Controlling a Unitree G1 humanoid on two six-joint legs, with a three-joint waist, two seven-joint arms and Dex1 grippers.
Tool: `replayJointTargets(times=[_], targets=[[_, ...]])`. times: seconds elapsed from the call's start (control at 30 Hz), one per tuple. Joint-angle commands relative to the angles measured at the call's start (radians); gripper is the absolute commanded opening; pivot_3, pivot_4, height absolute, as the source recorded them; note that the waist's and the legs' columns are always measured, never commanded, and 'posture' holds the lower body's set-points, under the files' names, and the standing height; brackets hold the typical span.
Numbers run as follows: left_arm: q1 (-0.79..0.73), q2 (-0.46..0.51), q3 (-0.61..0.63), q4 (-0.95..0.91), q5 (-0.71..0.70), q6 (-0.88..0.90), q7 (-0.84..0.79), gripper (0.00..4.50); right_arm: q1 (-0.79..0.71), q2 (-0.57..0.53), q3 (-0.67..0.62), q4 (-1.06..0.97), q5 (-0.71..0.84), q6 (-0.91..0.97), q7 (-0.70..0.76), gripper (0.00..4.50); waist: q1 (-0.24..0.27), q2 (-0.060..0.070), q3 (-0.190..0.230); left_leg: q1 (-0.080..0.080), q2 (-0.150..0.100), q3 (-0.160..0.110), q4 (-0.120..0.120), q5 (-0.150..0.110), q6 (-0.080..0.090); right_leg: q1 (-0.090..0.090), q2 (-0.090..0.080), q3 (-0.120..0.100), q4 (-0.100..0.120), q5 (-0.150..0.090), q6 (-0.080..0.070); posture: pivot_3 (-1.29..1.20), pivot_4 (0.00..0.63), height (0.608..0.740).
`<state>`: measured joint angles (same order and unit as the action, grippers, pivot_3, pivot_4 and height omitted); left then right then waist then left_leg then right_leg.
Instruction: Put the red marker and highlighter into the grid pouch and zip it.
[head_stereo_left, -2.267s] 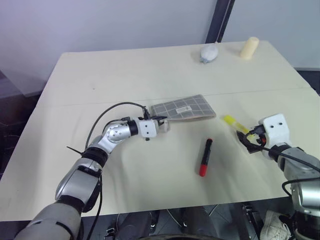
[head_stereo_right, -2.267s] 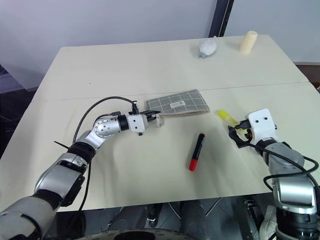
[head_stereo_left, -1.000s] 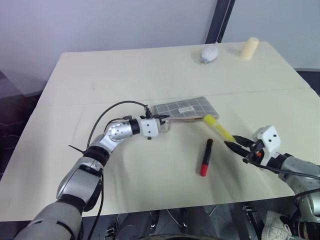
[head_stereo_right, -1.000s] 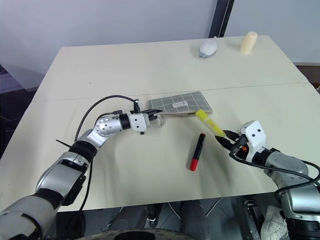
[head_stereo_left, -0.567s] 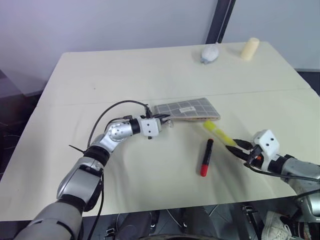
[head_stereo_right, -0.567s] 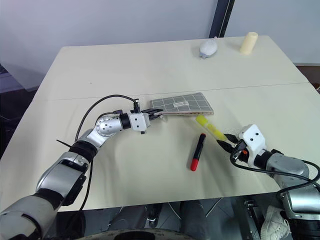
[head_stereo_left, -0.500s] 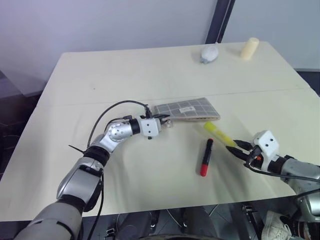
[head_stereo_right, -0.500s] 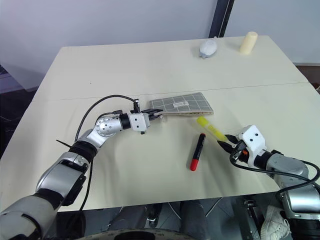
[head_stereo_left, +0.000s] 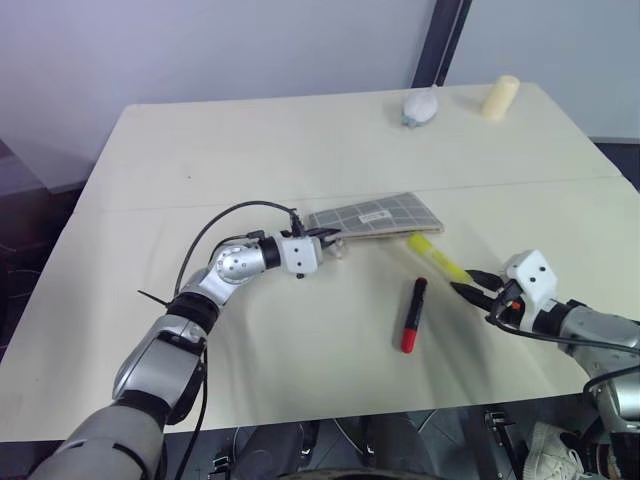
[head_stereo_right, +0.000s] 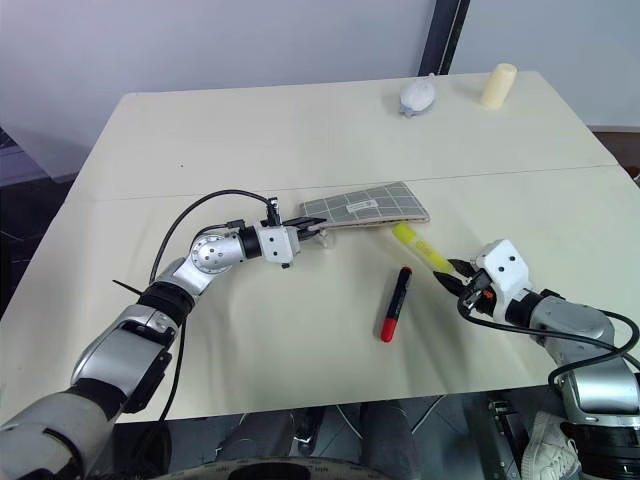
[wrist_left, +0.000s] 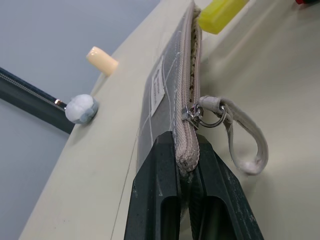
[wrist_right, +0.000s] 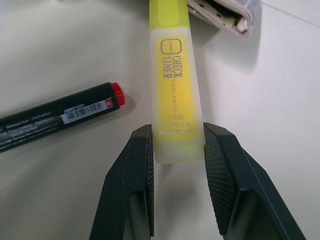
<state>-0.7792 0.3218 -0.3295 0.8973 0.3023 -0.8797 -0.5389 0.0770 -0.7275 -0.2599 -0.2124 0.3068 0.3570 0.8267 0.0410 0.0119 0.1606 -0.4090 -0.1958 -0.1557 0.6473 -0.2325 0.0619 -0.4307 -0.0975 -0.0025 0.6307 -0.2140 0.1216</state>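
My right gripper will release the yellow highlighter inside the grid pouch (head_stereo_left: 386, 229), just behind the pouch's open front edge.
The grid pouch (head_stereo_left: 375, 215) lies at mid-table, tipped up on its long edge at the left end, where my left gripper (wrist_left: 185, 160) is shut on it, right by the zipper pull (wrist_left: 200, 112) and strap loop. The right gripper (wrist_right: 177, 150) is shut on the rear end of the yellow highlighter (wrist_right: 176, 90), which slants toward the pouch's right end (wrist_right: 225, 15). Its tip (wrist_left: 220, 10) sits beside that gaping end, not inside. The red marker (head_stereo_left: 412, 315) lies free on the table just left of the right gripper (head_stereo_left: 470, 288).
A grey-white rounded object (head_stereo_left: 420, 105) and a cream cylinder (head_stereo_left: 497, 95) stand near the table's far edge. A dark post rises behind them. The table's front edge runs close below the right arm.
The right gripper held the highlighter close to the pouch's right end. In the last second it only dipped slightly and came back. The left gripper kept its hold.
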Motion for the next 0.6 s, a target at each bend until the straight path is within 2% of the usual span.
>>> replayJointTargets(times=[0.03, 0.4, 0.6], targets=[[-0.009, 0.0, 0.008, -0.026, -0.01, -0.012, 0.012, 0.0, 0.001, -0.013, -0.009, -0.045, 0.027, -0.004, 0.018, 0.85, 0.0, 0.0, 0.0, 0.0, 0.0, 0.0, 0.0, 0.0, 0.0, 0.0, 0.0, 0.0, 0.0, 0.0, 0.0, 0.0, 0.15, 0.739], [-0.015, -0.001, 0.008, -0.024, -0.011, -0.018, 0.009, 0.0, -0.039, -0.005, -0.011, -0.035, 0.037, 0.0, 0.004, 0.85, 0.0, 0.0, 0.0, 0.0, 0.0, 0.0, 0.0, 0.0, 0.0, 0.0, 0.0, 0.0, 0.0, 0.0, 0.0, 0.0, 0.15, 0.739], [-0.014, 0.0, 0.002, -0.035, -0.013, -0.044, 0.0, 0.0, -0.063, -0.037, 0.038, 0.01, -0.041, 0.001, -0.018, 0.85, 0.0, 0.0, 0.0, 0.0, 0.0, 0.0, 0.0, 0.0, 0.0, 0.0, 0.0, 0.0, 0.0, 0.0, 0.0, 0.0, 0.15, 0.739]])
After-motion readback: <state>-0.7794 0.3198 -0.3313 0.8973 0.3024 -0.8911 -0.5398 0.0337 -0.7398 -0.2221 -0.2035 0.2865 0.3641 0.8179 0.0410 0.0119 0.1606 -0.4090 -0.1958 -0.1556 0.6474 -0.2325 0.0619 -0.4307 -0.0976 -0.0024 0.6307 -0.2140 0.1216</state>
